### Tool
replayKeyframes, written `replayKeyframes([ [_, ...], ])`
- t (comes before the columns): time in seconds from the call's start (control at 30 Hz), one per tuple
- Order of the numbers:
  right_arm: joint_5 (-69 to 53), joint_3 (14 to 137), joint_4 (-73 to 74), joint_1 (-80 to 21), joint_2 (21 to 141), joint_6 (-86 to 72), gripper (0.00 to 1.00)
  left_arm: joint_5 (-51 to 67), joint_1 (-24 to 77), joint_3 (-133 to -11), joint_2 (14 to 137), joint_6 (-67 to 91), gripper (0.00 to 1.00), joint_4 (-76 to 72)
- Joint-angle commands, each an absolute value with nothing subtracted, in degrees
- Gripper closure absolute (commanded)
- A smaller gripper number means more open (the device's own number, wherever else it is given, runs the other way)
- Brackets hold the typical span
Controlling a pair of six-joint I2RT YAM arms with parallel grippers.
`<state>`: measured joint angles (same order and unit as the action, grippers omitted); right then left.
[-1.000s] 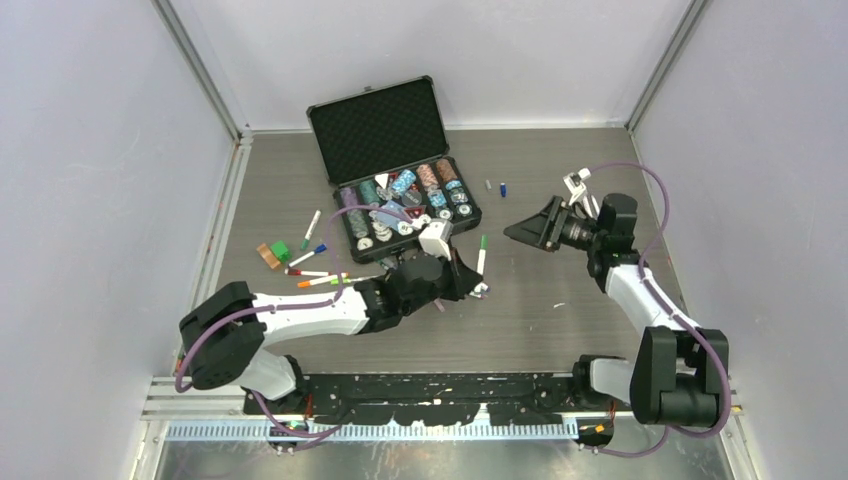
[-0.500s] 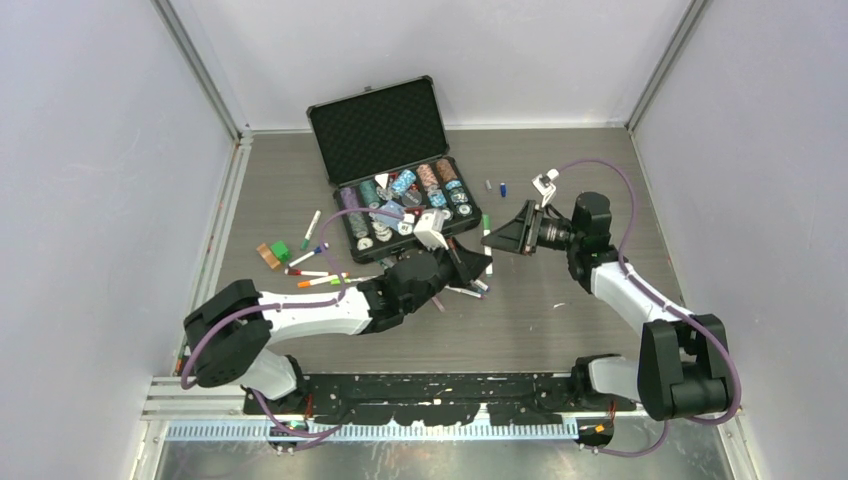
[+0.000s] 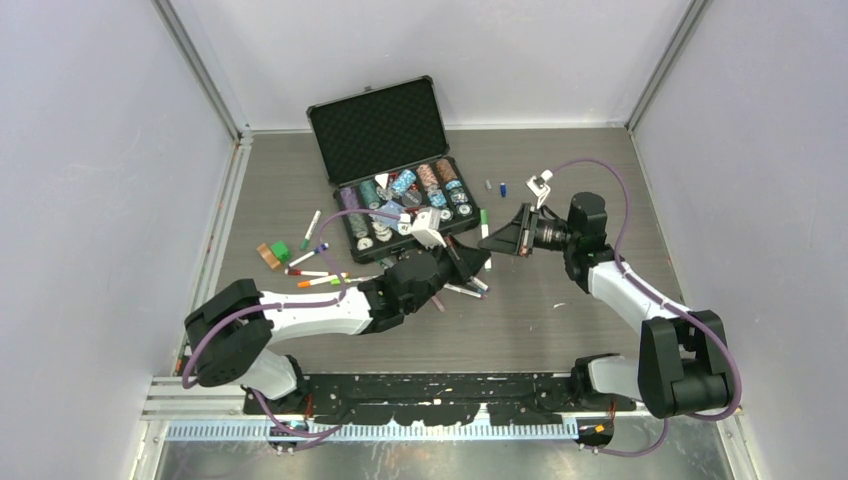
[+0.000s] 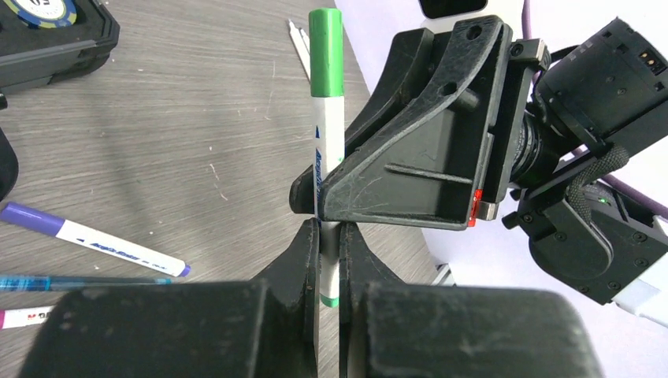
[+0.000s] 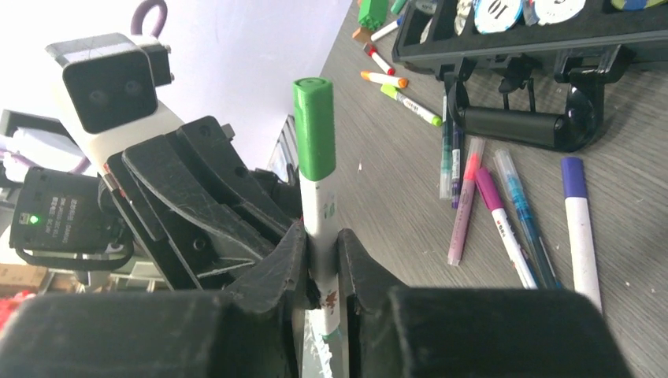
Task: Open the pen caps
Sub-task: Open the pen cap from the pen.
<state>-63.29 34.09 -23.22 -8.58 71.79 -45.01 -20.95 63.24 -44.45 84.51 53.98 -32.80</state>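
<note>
Both my grippers are holding the white body of the pen, so my left gripper will open and take the pen's green cap (image 3: 484, 221) while my right gripper keeps the pen still.
A white-barrelled pen (image 4: 325, 142) with a green cap (image 4: 325, 51) lies about level between both grippers, its cap pointing to the back, above the table near the case (image 3: 484, 228). My left gripper (image 4: 328, 236) is shut on the lower barrel, just above the pen's green end. My right gripper (image 5: 321, 244) has come in from the right, and its fingers press on the white barrel (image 5: 319, 209) below the green cap (image 5: 314, 130). Both grippers meet at the pen (image 3: 490, 250) in the top view. Two tiny loose pen caps (image 3: 503, 189) lie on the table behind it.
The open black case (image 3: 378, 128) of poker chips sits just behind the left gripper. Several pens lie by its front handle (image 5: 504, 213), and more lie to the left (image 3: 315, 280) beside small green and orange blocks (image 3: 275, 250). A purple-capped pen (image 4: 94, 240) lies near the left gripper.
My right gripper swung left to the pen held by the left gripper and narrowed its jaws onto the barrel. The left arm raised the pen slightly, then held still.
</note>
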Motion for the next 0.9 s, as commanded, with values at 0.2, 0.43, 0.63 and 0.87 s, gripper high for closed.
replayKeyframes([
  [0.2, -64.24, 37.67, -21.31, -9.05, 69.94, -39.55, 1.00, -17.73, 62.69, -43.51, 82.95, 54.62, 0.54, -36.48],
  [0.43, -66.43, 40.80, -9.39, -9.14, 69.17, -28.00, 1.00, -4.52, 56.69, -40.26, 80.76, 59.03, 0.37, -38.85],
  [0.63, -70.09, 42.48, -3.14, -9.32, 69.13, -21.86, 0.99, -3.06, 53.05, -42.52, 79.30, 57.68, 0.36, -37.41],
  [0.87, -70.32, 43.00, -1.11, -9.72, 69.97, -20.03, 1.00, -2.29, 51.77, -45.00, 80.52, 57.45, 0.37, -39.26],
])
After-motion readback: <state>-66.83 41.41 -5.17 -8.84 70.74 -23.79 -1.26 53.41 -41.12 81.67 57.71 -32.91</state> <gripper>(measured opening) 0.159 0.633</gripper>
